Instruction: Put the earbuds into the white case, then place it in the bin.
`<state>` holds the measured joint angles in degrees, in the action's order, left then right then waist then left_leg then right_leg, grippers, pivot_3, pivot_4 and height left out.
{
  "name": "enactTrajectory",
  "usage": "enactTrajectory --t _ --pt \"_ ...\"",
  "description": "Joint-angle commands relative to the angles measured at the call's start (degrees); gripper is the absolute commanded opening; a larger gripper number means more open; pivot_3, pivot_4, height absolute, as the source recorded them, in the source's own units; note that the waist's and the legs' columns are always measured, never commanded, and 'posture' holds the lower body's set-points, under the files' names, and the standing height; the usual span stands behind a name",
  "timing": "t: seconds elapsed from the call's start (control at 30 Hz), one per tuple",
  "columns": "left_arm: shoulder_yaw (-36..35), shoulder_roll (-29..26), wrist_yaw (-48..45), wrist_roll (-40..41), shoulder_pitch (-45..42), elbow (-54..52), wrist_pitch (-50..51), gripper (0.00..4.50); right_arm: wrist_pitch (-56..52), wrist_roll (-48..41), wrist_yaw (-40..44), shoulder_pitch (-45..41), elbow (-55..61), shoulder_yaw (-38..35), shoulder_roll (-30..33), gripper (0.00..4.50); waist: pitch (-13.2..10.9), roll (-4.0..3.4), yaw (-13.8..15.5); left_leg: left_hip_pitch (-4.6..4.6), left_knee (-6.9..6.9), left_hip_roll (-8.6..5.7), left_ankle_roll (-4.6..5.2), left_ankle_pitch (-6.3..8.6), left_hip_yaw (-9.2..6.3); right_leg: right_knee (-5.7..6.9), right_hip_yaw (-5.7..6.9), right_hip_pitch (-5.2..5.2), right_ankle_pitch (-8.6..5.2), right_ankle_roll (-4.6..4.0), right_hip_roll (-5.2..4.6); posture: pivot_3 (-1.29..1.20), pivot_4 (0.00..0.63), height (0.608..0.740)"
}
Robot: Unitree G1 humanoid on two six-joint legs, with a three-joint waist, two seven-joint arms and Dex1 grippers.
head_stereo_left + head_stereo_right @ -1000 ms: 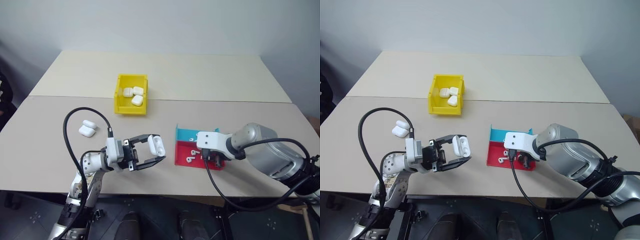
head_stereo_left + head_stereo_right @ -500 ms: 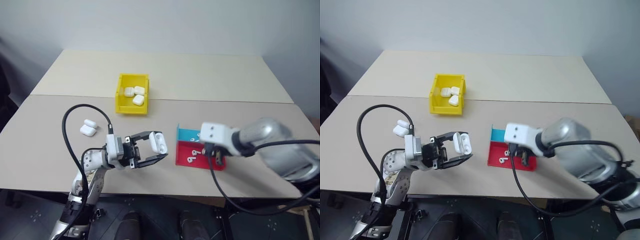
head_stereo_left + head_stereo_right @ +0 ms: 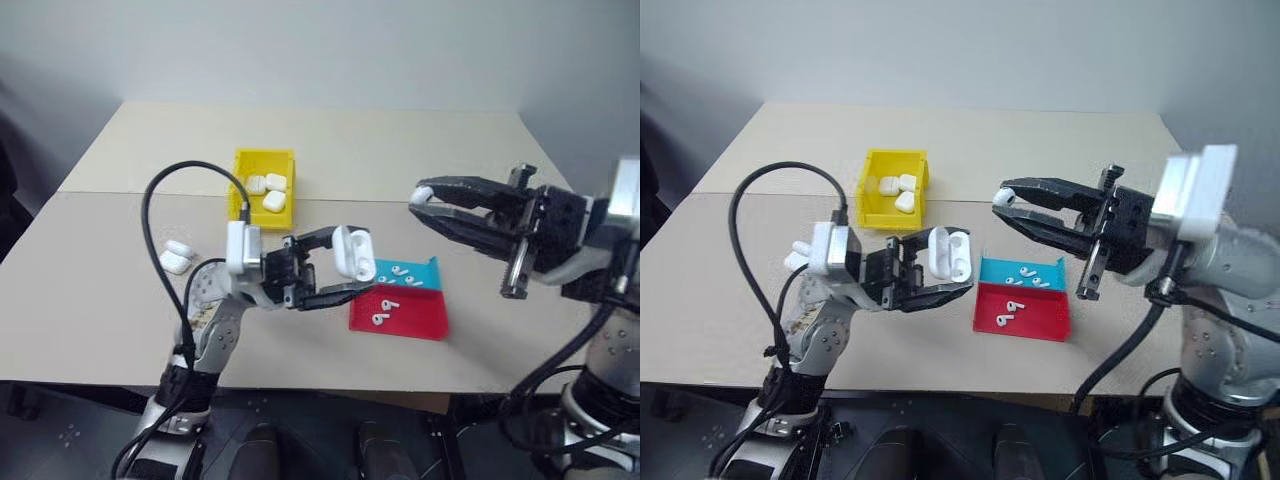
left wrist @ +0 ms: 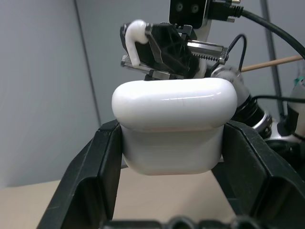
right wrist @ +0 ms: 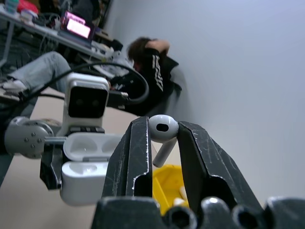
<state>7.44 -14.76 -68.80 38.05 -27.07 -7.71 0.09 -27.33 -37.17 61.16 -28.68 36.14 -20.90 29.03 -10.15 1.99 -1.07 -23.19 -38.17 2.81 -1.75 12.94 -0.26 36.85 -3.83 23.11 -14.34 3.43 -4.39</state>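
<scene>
My right gripper is going to let go of the earbud in the open white case's slot nearer the yellow bin [image 3: 372,251] [image 5: 104,167].
My left gripper [image 3: 345,263] is shut on the open white case [image 3: 352,252] and holds it above the table's middle, lid raised. My right gripper [image 3: 1008,203] is lifted at the right and points left toward the case, a short gap away. It is shut on one earbud [image 5: 163,131], pinched between its fingertips [image 5: 138,148]. More earbuds lie in the red tray [image 3: 415,322] and the blue tray [image 3: 432,272] below. The yellow bin [image 3: 262,213] stands behind at the table seam with several white cases inside.
One more white case lies on the table to the left of my left arm. A black cable loops above that arm. In the right wrist view a seated person [image 5: 148,71] and desks show in the background.
My right gripper has risen off the red tray with an earbud and swung to point left at the case. My left gripper has moved up and to the right with the open case.
</scene>
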Motion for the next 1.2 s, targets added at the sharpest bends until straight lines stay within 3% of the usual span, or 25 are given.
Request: enactTrajectory --t 0.03,0.47,1.2 --pt "-0.45 -0.02 -1.58 1.21 -2.26 0.26 1.33 2.8 6.58 -1.88 1.04 0.33 -1.43 2.17 -1.28 0.64 0.0 -0.01 0.0 -0.01 0.0 0.0 0.0 0.0 0.0 0.0 0.0 0.01 0.0 0.0 0.0 0.0 0.15 0.74" --pt "-0.45 0.9 -3.01 0.88 -2.5 -0.39 2.62 2.8 15.37 -3.09 7.18 0.58 -9.0 9.47 0.46 0.64 -0.01 -0.01 0.17 -0.02 0.0 0.0 0.0 0.0 0.0 -0.02 0.0 0.01 0.0 0.0 0.0 0.0 0.15 0.74" --pt "0.09 0.5 -2.7 0.13 -1.6 -1.58 2.66 2.8 24.72 2.29 7.71 0.07 -15.24 15.79 1.11 0.64 -0.01 -0.01 0.19 -0.02 0.0 0.0 0.0 0.0 0.0 -0.02 0.0 0.02 0.0 0.0 0.0 0.0 0.15 0.74"
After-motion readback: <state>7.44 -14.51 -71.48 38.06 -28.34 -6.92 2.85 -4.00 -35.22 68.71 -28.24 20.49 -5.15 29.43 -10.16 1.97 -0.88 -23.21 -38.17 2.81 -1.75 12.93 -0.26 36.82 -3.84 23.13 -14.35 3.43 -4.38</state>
